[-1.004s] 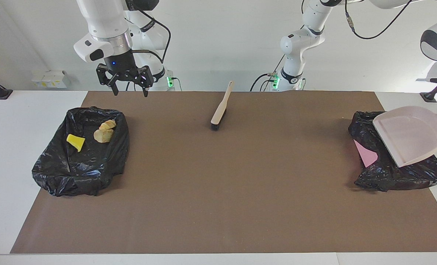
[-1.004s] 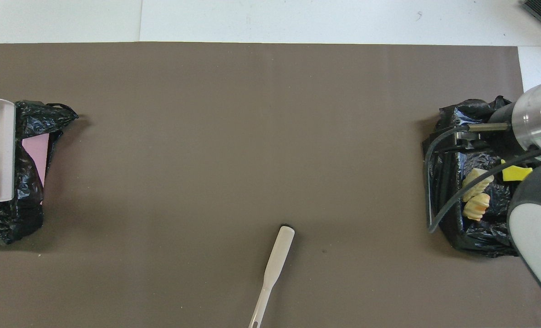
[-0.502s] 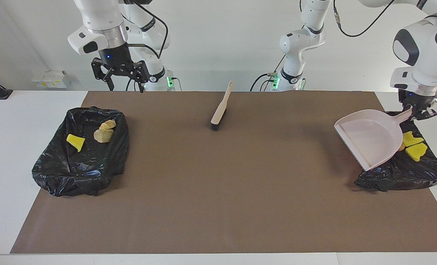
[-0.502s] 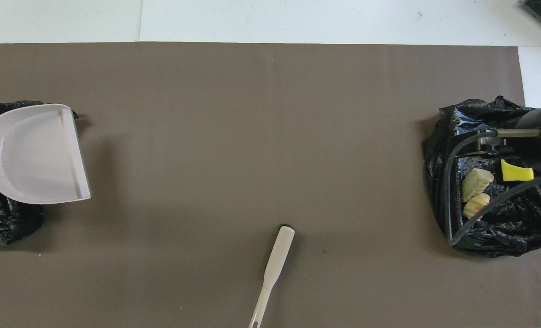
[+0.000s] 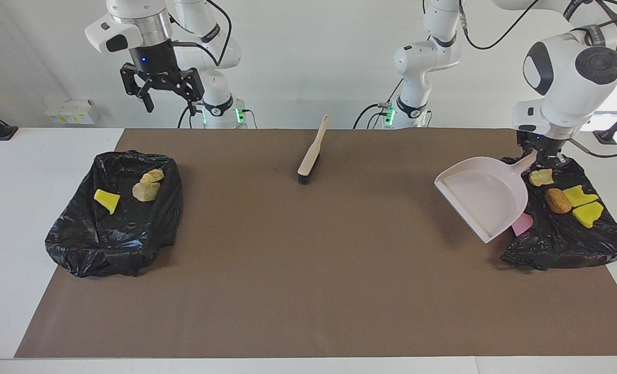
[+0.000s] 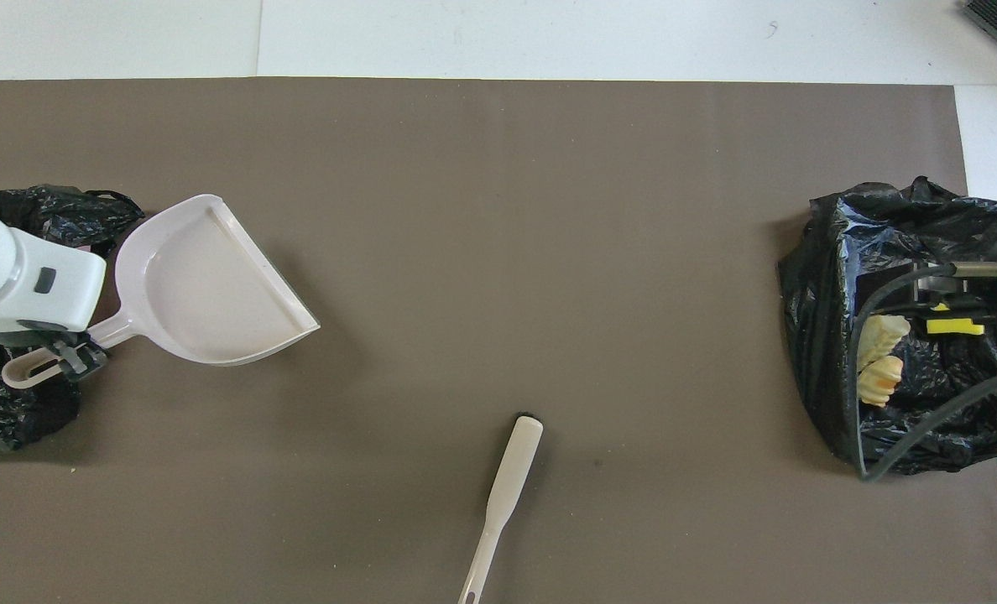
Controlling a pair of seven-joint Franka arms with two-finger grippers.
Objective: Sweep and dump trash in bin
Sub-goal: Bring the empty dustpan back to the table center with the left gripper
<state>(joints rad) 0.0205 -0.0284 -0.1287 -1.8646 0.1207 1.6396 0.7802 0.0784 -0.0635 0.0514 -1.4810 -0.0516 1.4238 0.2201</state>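
Note:
My left gripper is going to set the beige dustpan, now hanging over a bagged bin, down on the brown mat (image 6: pixel 506 270) just past the far end of the brush.
My left gripper (image 5: pixel 542 155) is shut on the handle of the beige dustpan (image 5: pixel 482 200), over the black-bagged bin (image 5: pixel 568 239) at the left arm's end. The pan (image 6: pixel 213 294) hangs tilted and looks empty, over the mat beside that bin. Several trash pieces lie in this bin: a tan lump (image 5: pixel 540 177), a brown lump (image 5: pixel 558 200) and yellow chunks (image 5: pixel 584 205). A second bagged bin (image 5: pixel 113 234) at the right arm's end holds a yellow chunk (image 5: pixel 107 200) and two tan lumps (image 5: pixel 146 191). My right gripper (image 5: pixel 165 101) hangs open and empty, high above the table's edge by that bin.
The brush (image 5: pixel 312 150) lies on the brown mat (image 5: pixel 308 270) mid-table, near the robots, handle toward them. A pink sheet (image 5: pixel 521 224) pokes out at the rim of the bin at the left arm's end, under the dustpan's lip.
My left arm has swung the dustpan off the bin toward the table's middle, uncovering the trash inside. My right gripper has risen and drawn back toward its base, still open.

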